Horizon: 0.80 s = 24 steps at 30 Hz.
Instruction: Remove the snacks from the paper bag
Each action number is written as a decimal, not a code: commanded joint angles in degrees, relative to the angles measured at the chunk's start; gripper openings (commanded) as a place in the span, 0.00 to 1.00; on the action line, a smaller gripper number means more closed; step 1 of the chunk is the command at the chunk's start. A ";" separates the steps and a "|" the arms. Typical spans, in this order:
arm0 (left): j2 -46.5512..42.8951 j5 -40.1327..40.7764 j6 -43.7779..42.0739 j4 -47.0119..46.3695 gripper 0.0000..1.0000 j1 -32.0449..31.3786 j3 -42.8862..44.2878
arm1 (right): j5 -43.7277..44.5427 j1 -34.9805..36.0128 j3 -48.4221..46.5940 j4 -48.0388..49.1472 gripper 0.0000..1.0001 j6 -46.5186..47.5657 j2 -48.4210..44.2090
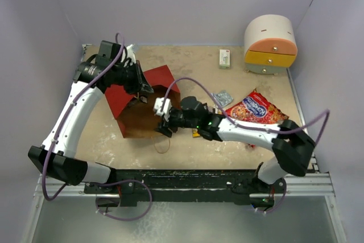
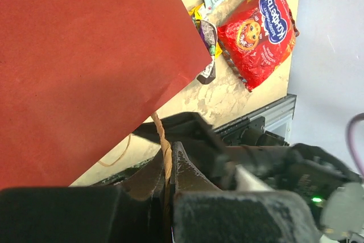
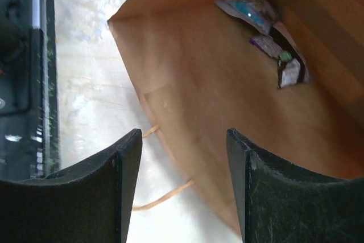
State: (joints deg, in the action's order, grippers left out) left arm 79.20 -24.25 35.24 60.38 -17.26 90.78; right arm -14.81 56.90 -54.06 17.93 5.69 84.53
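Note:
The robot's right gripper needs to next reach into the paper bag and close on the light-blue packet's end [image 1: 133, 102] [image 3: 264, 28] beside the dark bar.
The paper bag [image 1: 132, 102], red outside and brown inside, lies on its side with its mouth towards the right arm. My left gripper [image 1: 143, 87] is shut on the bag's string handle [image 2: 164, 151] at the upper edge of the mouth. My right gripper [image 1: 161, 119] is open and empty at the mouth [image 3: 183, 135]. Inside the bag lie a light-blue packet [image 3: 248, 9] and a dark bar [image 3: 280, 56]. The red sweets packet [image 1: 256, 109] lies on the table to the right, with a silver wrapper [image 1: 223, 98] and yellow and dark candy bars [image 2: 206, 41] near it.
A white round-topped mini chest [image 1: 271, 44] with orange and yellow drawers stands at the back right. A small white box [image 1: 224, 58] lies left of it. The bag's other string handle [image 3: 165, 194] lies on the table. Grey walls enclose the table.

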 commanded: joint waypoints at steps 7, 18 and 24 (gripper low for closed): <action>2.48 -2.74 -1.24 2.32 0.00 0.15 5.69 | -4.65 2.15 -13.69 16.21 0.71 28.44 19.75; 3.81 -4.01 -6.32 5.79 0.00 0.14 8.37 | -3.80 1.48 -23.16 23.64 0.73 42.44 35.76; 4.68 -4.62 -9.21 7.99 0.00 0.14 9.82 | -0.89 1.24 -29.82 24.39 0.71 44.96 43.11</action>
State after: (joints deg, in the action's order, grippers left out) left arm 83.68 -26.39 29.23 67.09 -17.08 97.36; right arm -18.35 58.48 -78.30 38.13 46.87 125.05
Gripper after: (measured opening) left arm 0.004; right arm 0.719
